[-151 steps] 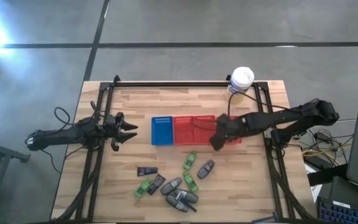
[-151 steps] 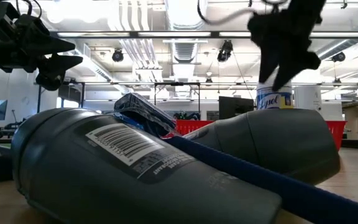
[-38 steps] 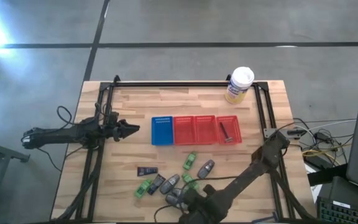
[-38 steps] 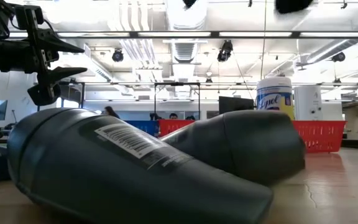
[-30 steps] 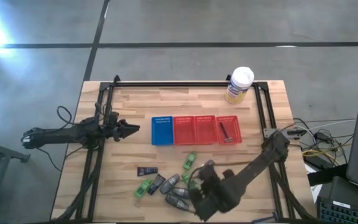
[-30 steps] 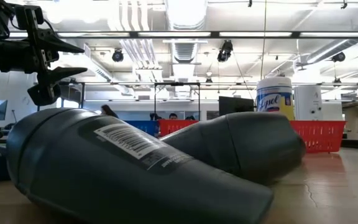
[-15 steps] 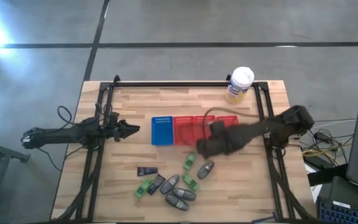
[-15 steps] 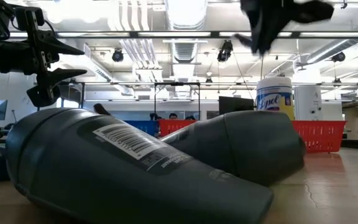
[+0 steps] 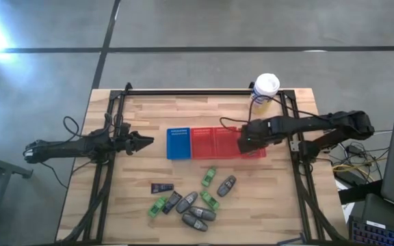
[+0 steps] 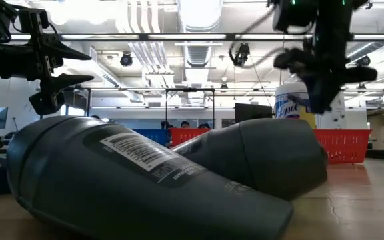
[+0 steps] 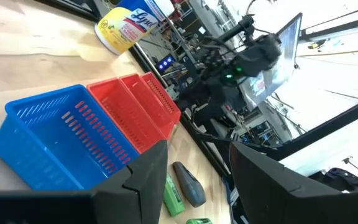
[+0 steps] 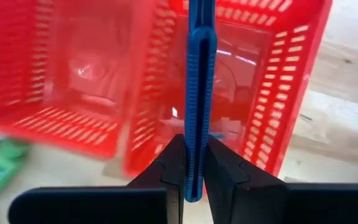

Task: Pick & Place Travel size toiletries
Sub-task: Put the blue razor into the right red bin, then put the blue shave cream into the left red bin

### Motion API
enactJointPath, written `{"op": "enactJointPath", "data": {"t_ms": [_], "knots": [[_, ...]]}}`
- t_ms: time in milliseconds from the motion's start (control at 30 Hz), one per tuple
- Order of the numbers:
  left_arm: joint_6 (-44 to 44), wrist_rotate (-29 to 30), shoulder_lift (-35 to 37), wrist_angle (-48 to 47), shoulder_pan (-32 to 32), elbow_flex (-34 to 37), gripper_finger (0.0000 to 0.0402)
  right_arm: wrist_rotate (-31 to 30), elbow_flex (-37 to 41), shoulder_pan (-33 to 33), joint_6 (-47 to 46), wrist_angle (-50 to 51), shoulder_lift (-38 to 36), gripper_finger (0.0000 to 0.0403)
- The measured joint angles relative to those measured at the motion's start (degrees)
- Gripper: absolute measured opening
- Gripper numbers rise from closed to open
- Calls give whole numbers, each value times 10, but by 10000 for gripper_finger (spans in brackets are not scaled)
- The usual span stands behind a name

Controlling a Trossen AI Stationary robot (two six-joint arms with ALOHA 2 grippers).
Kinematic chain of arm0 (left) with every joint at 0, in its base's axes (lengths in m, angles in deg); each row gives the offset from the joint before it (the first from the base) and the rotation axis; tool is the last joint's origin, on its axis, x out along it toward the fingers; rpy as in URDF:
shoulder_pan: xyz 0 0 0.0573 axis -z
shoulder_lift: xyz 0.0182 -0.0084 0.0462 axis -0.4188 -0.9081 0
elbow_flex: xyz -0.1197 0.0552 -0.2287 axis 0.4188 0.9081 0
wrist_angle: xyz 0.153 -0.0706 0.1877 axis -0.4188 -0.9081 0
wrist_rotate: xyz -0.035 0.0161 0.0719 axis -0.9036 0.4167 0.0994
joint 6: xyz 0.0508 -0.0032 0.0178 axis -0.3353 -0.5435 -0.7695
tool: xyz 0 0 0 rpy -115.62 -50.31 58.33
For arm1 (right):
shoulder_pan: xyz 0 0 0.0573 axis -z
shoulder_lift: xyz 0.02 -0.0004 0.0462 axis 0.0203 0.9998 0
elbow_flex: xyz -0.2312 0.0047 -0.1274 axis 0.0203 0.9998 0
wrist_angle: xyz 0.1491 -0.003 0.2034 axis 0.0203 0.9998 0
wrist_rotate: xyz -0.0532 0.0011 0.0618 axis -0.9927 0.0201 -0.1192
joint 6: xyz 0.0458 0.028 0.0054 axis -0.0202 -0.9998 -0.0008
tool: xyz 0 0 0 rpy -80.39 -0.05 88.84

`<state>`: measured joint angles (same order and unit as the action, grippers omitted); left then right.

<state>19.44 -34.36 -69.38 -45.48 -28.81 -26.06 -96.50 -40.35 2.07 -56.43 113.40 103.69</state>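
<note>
I should next bring my left gripper to close on the body of the small dark tube (image 9: pixel 162 188), which is at the side of the cluster nearest my left arm, near a green bottle.
The toiletries lie in a loose cluster near the table's front: green bottles (image 9: pixel 209 176), grey oval containers (image 9: pixel 198 216) and a small dark tube (image 9: pixel 161 187). Two of the grey containers (image 10: pixel 145 177) fill the low view. My right gripper (image 9: pixel 243 142) hangs over the rightmost red tray (image 9: pixel 257 152), shut on a thin blue razor-like stick (image 12: pixel 201 74). My left gripper (image 9: pixel 142 141) waits open at the table's left, above the wood, with nothing between its fingers (image 11: pixel 148 177). My right gripper pinches the blue stick near one end (image 12: pixel 194 149) between its two fingers. The stick runs along the fingers and reaches out past their tips. It is lifted clear, with its free end over the red tray.
A blue tray (image 9: pixel 178 143) and three red trays (image 9: pixel 214 142) stand in a row at mid-table. A yellowish canister with a white lid (image 9: pixel 264 90) stands at the far right. Black frame rails (image 9: pixel 204 92) run along the far edge and both sides.
My right gripper has risen from the toiletry cluster at the table's near edge and swung toward the far right, staying shut on the blue stick. It now hangs over the rightmost red tray. The toiletries on the table lie as before.
</note>
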Motion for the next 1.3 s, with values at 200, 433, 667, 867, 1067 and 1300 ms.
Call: {"op": "enactJointPath", "data": {"t_ms": [200,433,667,867,1067,1300], "knots": [[0,0,0,0,0,0,179,23,72,13,22,-72,-14,51],[0,0,0,0,0,0,179,-5,96,34,43,-89,18,45],[0,0,0,1,0,0,179,-8,83,34,44,-111,25,105],[0,0,0,1,0,0,179,-3,41,31,58,-103,24,191],[6,1,0,4,0,0,179,-49,-21,6,70,-101,24,251],[54,46,0,63,0,0,179,-71,-71,-11,69,-101,29,283]]}}
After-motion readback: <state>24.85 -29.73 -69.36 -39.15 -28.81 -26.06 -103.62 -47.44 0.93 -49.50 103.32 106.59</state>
